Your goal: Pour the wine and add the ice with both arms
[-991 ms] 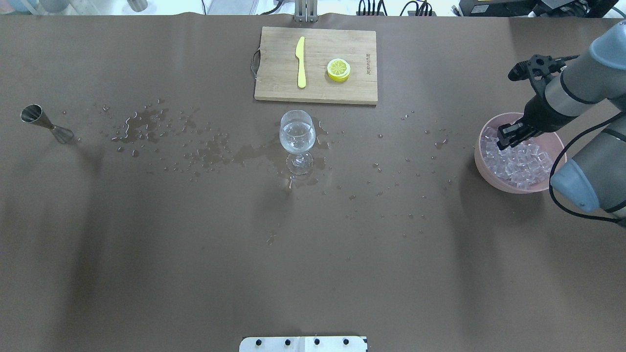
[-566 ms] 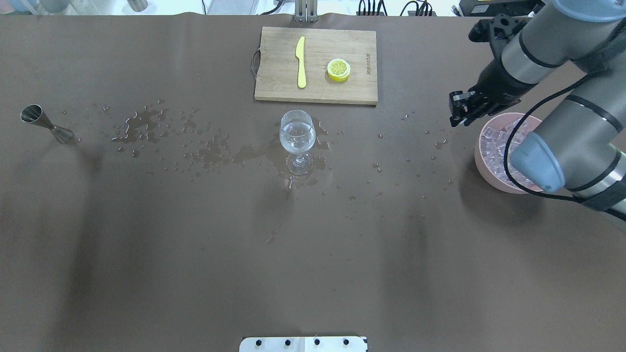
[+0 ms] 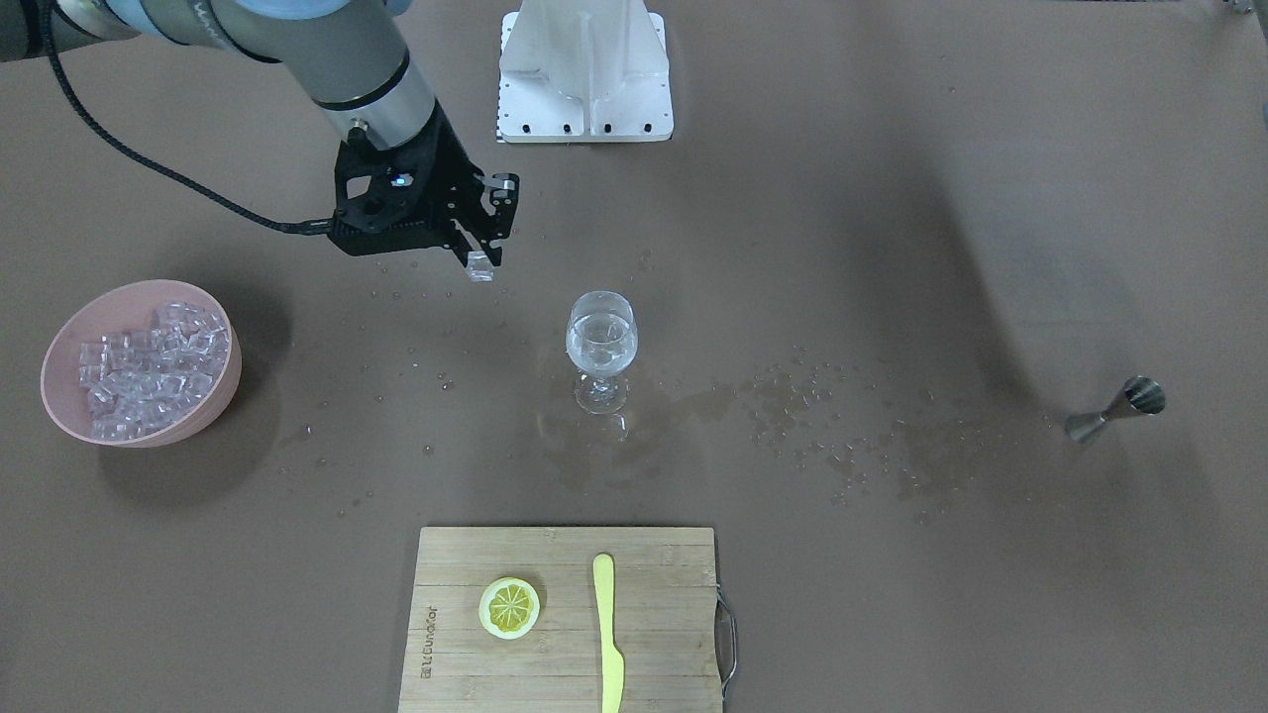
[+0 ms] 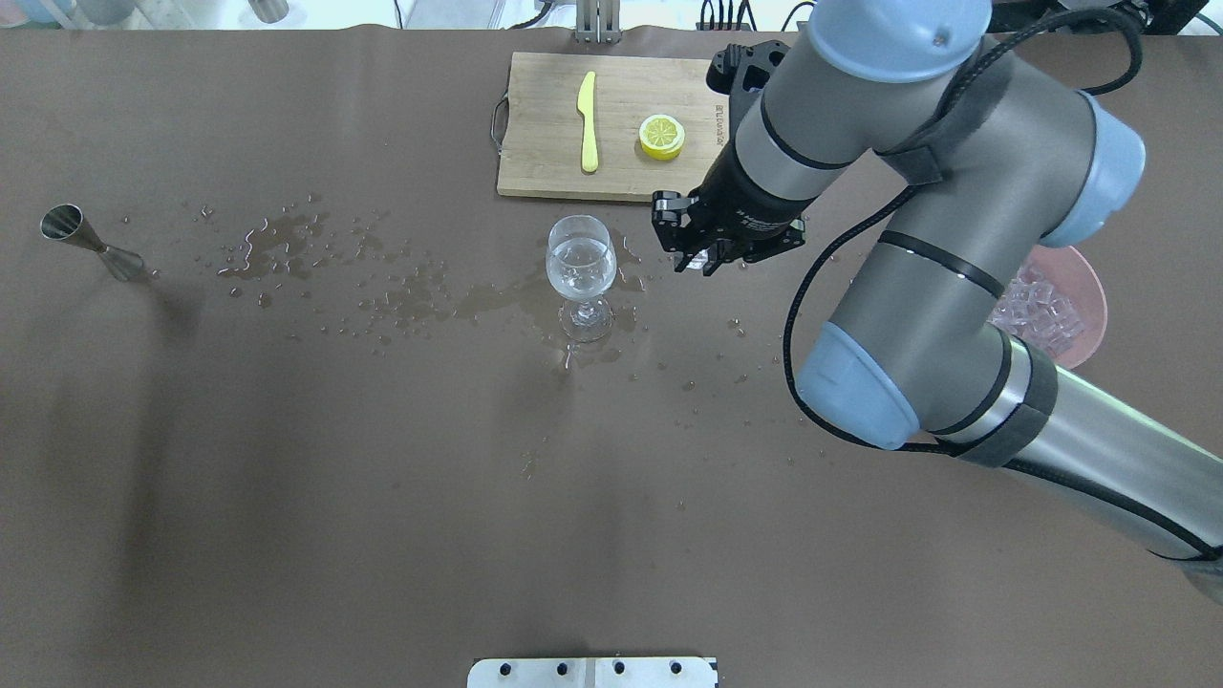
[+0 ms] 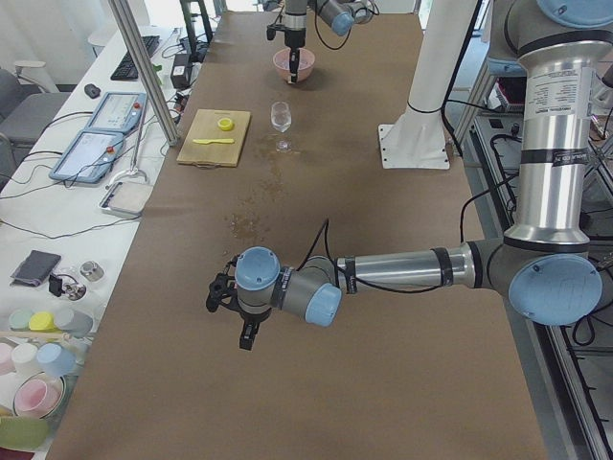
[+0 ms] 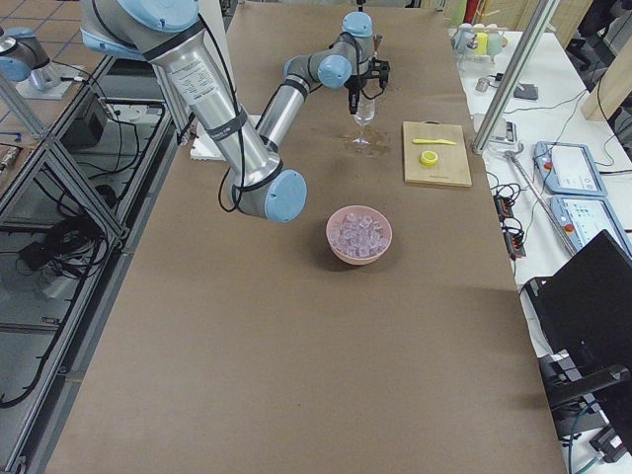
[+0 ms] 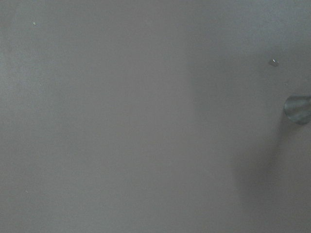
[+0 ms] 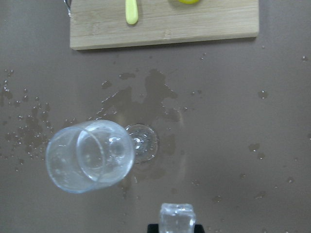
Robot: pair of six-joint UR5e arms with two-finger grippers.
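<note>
Next, my right gripper drops the ice cube into the clear wine in the wine glass's bowl [image 3: 602, 339] [image 8: 112, 149].
The wine glass [image 4: 580, 263] stands upright mid-table in a puddle, with a little clear wine in its bowl [image 3: 601, 342]. My right gripper [image 4: 702, 263] hovers just right of the glass, shut on one ice cube [image 3: 479, 265]. The cube shows at the bottom of the right wrist view [image 8: 177, 218], with the glass [image 8: 90, 156] off to its left. The rest of the ice [image 3: 149, 366] fills a pink bowl [image 3: 59, 347]. My left gripper [image 5: 244, 335] shows in the exterior left view, low over the table's near end, and far off at the top edge of the exterior right view. I cannot tell whether it is open or shut.
A wooden cutting board [image 4: 535, 143] with a yellow knife [image 4: 588, 119] and a lemon slice [image 4: 661, 136] lies behind the glass. A steel jigger [image 4: 91, 244] stands at the far left. Water drops spread across the table. A white bracket [image 3: 584, 69] stands at the robot's base.
My right gripper has lifted out of the ice bowl and swung left across the table to beside the wine glass, carrying an ice cube.
</note>
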